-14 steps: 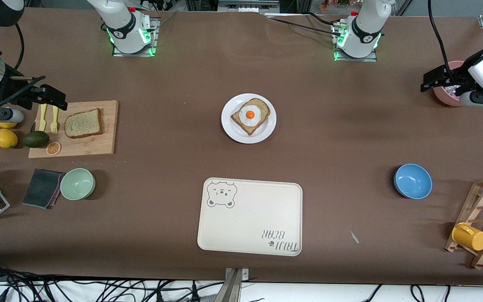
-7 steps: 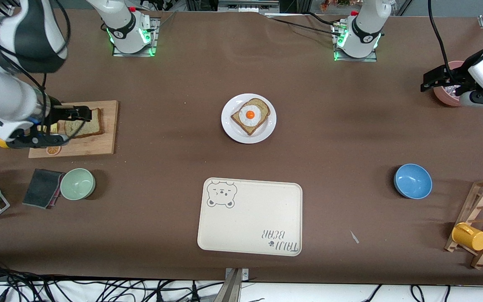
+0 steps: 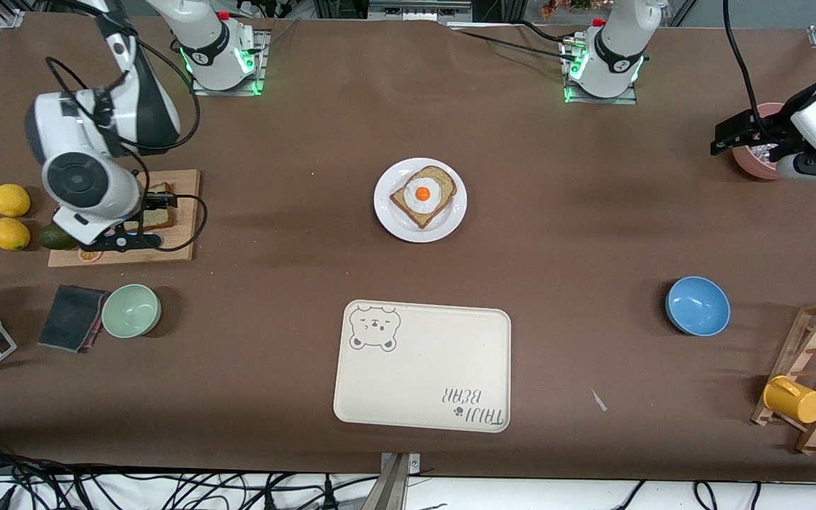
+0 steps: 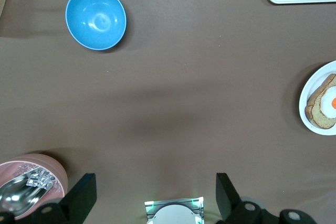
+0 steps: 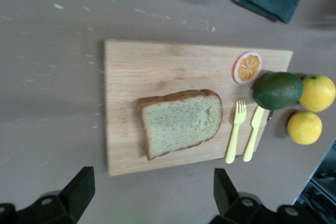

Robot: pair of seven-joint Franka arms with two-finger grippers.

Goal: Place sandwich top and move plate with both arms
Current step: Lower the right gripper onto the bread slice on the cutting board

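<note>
Next, my right gripper grips the bread slice at the bread slice's corner (image 3: 163, 188) (image 5: 151, 152) farthest from the orange slice, at the bread slice's end away from the yellow fork.
The sandwich top (image 5: 181, 121), a plain brown bread slice, lies on a wooden cutting board (image 5: 157, 66) at the right arm's end of the table. In the front view only part of the slice (image 3: 161, 214) shows under my right gripper (image 3: 146, 221), which hangs over it, open and empty. In its own wrist view the right gripper (image 5: 152, 195) stands wide. The white plate (image 3: 390, 219) sits mid-table with an egg-topped slice (image 3: 422, 195) on it. Open and empty, my left gripper (image 3: 723, 139) waits by a pink bowl (image 3: 751, 157); its wrist view shows the plate (image 4: 305, 98).
A yellow fork (image 5: 234, 132) and knife (image 5: 253, 135), an orange slice (image 5: 247, 67) and an avocado (image 5: 277, 90) crowd the board, and two lemons (image 3: 10, 200) lie beside it. A green bowl (image 3: 132, 310), dark cloth (image 3: 71, 317), bear-printed tray (image 3: 422, 368), blue bowl (image 3: 697, 306) and mug rack (image 3: 815, 375) lie nearer the camera.
The right arm has swung in from the table's end and turned its wrist, bringing its open gripper over the bread on the board. The left arm has not moved.
</note>
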